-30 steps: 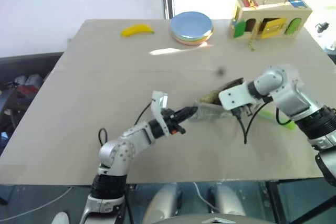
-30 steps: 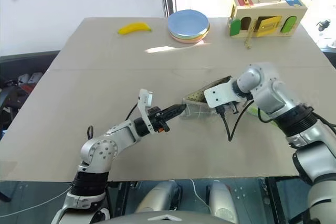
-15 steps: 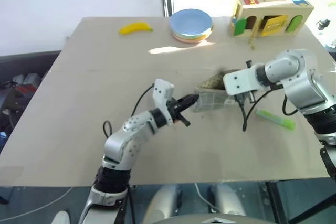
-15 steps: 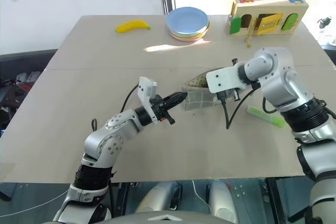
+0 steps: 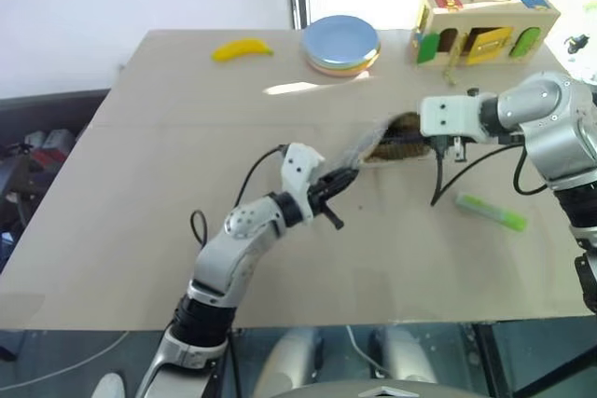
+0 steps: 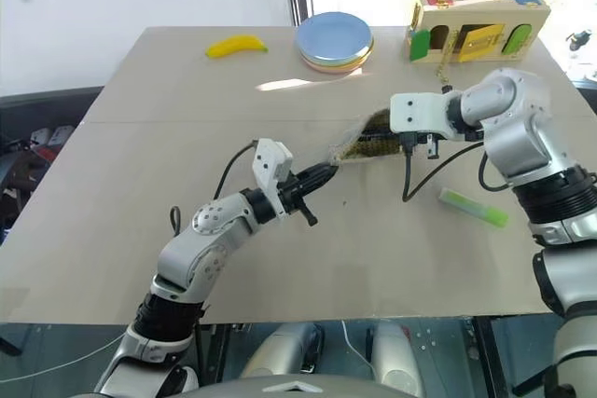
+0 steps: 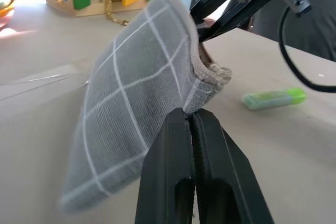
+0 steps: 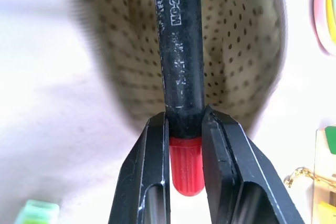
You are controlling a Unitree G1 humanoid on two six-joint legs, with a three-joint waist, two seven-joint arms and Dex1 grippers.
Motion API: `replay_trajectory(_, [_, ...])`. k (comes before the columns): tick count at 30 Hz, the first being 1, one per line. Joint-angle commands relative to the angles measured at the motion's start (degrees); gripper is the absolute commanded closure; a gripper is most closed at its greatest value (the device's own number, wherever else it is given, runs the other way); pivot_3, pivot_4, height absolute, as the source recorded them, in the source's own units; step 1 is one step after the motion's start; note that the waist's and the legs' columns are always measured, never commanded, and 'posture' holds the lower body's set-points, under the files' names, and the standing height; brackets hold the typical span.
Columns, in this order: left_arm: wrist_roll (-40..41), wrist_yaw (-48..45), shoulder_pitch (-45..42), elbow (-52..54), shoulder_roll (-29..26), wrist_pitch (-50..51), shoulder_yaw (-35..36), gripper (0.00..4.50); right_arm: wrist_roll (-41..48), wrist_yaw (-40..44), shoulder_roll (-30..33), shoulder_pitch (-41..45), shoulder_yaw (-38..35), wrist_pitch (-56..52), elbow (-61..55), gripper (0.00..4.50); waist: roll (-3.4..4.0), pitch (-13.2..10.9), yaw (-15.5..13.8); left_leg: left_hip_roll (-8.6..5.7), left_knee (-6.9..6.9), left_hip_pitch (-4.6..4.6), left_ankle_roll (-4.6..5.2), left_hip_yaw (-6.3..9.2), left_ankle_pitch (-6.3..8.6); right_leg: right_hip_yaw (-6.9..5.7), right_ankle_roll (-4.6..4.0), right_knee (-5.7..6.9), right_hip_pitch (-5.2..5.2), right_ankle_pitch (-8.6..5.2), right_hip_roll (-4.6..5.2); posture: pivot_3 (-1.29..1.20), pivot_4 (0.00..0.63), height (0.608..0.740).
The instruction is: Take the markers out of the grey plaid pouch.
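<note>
The robot's right gripper will set the dark marker down on the table (image 5: pixel 497 185) just behind the light green marker.
The grey plaid pouch (image 7: pixel 134 108) hangs in the air above the table, held by my left gripper only. My left gripper (image 7: pixel 192 121) is shut on the pouch's lower corner seam. My right gripper (image 8: pixel 185 129) is at the pouch's open mouth (image 5: pixel 396 142), shut on a marker (image 8: pixel 180 51) with a dark barrel and a red end. The barrel runs down into the dotted yellowish lining (image 8: pixel 236 40). The light green marker (image 5: pixel 492 212) lies flat on the table (image 5: pixel 140 184), to the right of the pouch and below my right forearm.
At the far edge of the table lie a yellow banana (image 5: pixel 242 48), a stack of round plates (image 5: pixel 340 42) and a wooden latch box (image 5: pixel 485 27). A black cable (image 5: pixel 448 174) droops from my right wrist.
My right gripper has risen and moved right with the marker, lifting the pouch's mouth. My left gripper has rolled and risen slightly, still holding the corner. The green marker now lies in plain sight.
</note>
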State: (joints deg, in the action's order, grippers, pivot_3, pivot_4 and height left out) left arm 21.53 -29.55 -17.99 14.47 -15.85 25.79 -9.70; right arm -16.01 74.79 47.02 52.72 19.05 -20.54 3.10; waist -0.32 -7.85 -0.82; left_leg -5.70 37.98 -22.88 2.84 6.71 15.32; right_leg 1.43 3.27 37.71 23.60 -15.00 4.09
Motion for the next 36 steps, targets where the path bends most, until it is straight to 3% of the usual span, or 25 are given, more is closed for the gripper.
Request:
replay_trajectory(1, [-2.67, 2.54, -1.52, -2.17, -0.61, -3.33, 3.97, 4.5, 3.5, 0.99, 3.1, -0.18, -5.57, -3.88, -4.97, 4.15, 0.02, -0.01, 0.0, 0.0, 0.0, 0.0, 0.0, 0.0, 0.0, 0.0, 0.0, 0.0, -0.01, 0.0, 0.0, 0.0, 0.15, 0.74])
replay_trajectory(9, [-5.78, 3.38, -1.07, -3.13, -5.03, -6.24, 9.55, 4.5, 9.91, -0.08, 10.26, -11.96, -13.74, -12.5, -7.19, 4.15, 0.0, -0.02, -0.13, -0.01, 0.0, -0.04, 0.01, 0.02, 0.0, -0.02, 0.0, -0.03, -0.01, 0.0, 0.03, 0.0, 0.15, 0.74])
replay_trajectory(14, [-5.26, 2.2, 0.92, -0.75, -7.35, -5.06, 10.94, 4.5, 9.06, -4.26, 13.95, -20.42, -14.55, -10.7, -2.09, 4.15, 0.04, -0.04, 0.02, 0.0, 0.0, -0.02, 0.0, -0.05, 0.0, 0.05, 0.0, 0.05, 0.03, 0.0, 0.02, 0.0, 0.15, 0.74])
replay_trajectory(18, [-3.08, 3.41, 2.25, 1.95, -7.61, -0.26, 12.95, 4.5, 9.0, -8.55, 13.47, -23.56, -14.3, -8.15, 3.78, 4.15, 0.06, -0.05, 0.05, 0.01, 0.02, -0.02, 0.0, -0.06, 0.0, 0.06, 0.0, 0.06, 0.02, 0.0, 0.03, 0.0, 0.15, 0.74])
replay_trajectory(23, [-7.36, 6.12, 3.37, -0.61, -8.46, -4.21, 14.37, 4.5, 8.49, -14.7, 9.73, -23.1, -13.37, -1.67, 14.19, 4.15, 0.08, -0.06, 0.15, 0.05, 0.04, 0.09, -0.01, -0.17, 0.0, 0.15, 0.0, 0.18, 0.01, 0.0, -0.03, 0.0, 0.15, 0.74])
replay_trajectory(24, [-8.12, 6.77, 3.38, -0.84, -8.45, -4.8, 14.47, 4.5, 8.31, -14.95, 9.6, -22.91, -13.09, -0.47, 15.37, 3.13, 0.08, -0.06, 0.11, 0.04, 0.04, 0.08, -0.01, -0.18, -0.01, 0.16, 0.0, 0.18, 0.02, 0.0, -0.03, 0.0, 0.15, 0.74])
replay_trajectory(26, [-9.84, 7.7, 3.38, -1.19, -8.72, -6.32, 14.61, 4.5, 8.19, -15.5, 9.51, -22.64, -13.16, 0.48, 16.43, 2.6, 0.07, -0.06, 0.12, 0.04, 0.05, 0.08, -0.01, -0.18, -0.01, 0.15, 0.0, 0.17, 0.02, 0.0, -0.03, 0.0, 0.15, 0.74])
replay_trajectory(29, [-11.92, 9.93, 3.32, -1.2, -9.12, -7.95, 16.32, 4.5, 11.16, -12.67, 10.35, -22.9, -14.88, -2.23, 13.32, 1.29, 0.07, -0.07, 0.09, 0.04, 0.09, 0.08, -0.01, -0.18, 0.0, 0.15, 0.0, 0.17, -0.01, 0.0, -0.03, 0.0, 0.15, 0.74])
replay_trajectory(36, [-17.23, 12.39, 9.18, 3.26, -11.0, -10.7, 17.41, 4.5, 26.8, -6.56, 10.01, -29.37, -23.97, -15.6, -5.83, 1.29, 0.09, -0.07, -0.05, 0.06, 0.01, 0.05, 0.0, -0.16, 0.0, 0.16, 0.0, 0.12, 0.02, 0.0, -0.02, 0.0, 0.15, 0.74])
